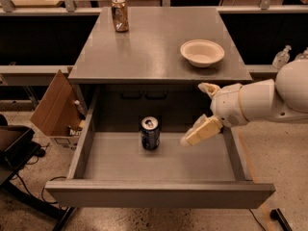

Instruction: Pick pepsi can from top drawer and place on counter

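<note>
I should close my gripper on the upper part (150, 127) of the pepsi can that stands in the open top drawer.
The pepsi can (150, 133) stands upright in the middle of the open top drawer (159, 195), toward its back. My gripper (193, 113) is over the drawer's right part, to the right of the can and apart from it. Its fingers are spread open and hold nothing; the lower finger (201, 131) points toward the can. The grey counter (154, 52) lies above and behind the drawer.
A gold-brown can (120, 15) stands at the counter's back left. A white bowl (202, 53) sits on its right side. An open cardboard box (53, 105) leans left of the cabinet. A black stand (14, 150) is at the far left. Tan desks lie behind.
</note>
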Robot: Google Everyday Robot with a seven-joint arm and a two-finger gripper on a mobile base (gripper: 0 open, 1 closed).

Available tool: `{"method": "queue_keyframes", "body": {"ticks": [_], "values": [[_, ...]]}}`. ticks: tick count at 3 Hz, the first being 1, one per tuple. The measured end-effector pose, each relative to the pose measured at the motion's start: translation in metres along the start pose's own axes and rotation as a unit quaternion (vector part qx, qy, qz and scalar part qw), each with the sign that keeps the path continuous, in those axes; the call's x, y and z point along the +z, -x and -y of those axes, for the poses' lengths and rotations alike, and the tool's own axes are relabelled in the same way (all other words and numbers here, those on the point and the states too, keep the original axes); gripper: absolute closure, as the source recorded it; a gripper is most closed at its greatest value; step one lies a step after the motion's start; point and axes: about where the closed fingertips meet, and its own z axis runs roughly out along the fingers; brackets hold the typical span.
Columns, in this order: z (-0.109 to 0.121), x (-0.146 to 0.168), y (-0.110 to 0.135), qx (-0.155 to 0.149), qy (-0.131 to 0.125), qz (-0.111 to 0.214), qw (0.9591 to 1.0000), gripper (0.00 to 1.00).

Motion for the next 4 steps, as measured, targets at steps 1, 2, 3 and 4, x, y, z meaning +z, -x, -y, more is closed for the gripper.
{"method": "queue_keyframes", "body": {"ticks": [1,2,3,4], "values": [[-0.002,0.007,-0.001,0.003,0.003,0.006,1.0,0.0],[-0.006,0.039,0.0,0.009,0.006,0.032,0.9994,0.0],[-0.008,0.094,0.006,0.015,0.008,0.071,0.9973,0.0],[-0.01,0.128,0.008,0.018,0.011,0.088,0.9959,0.0]]}}
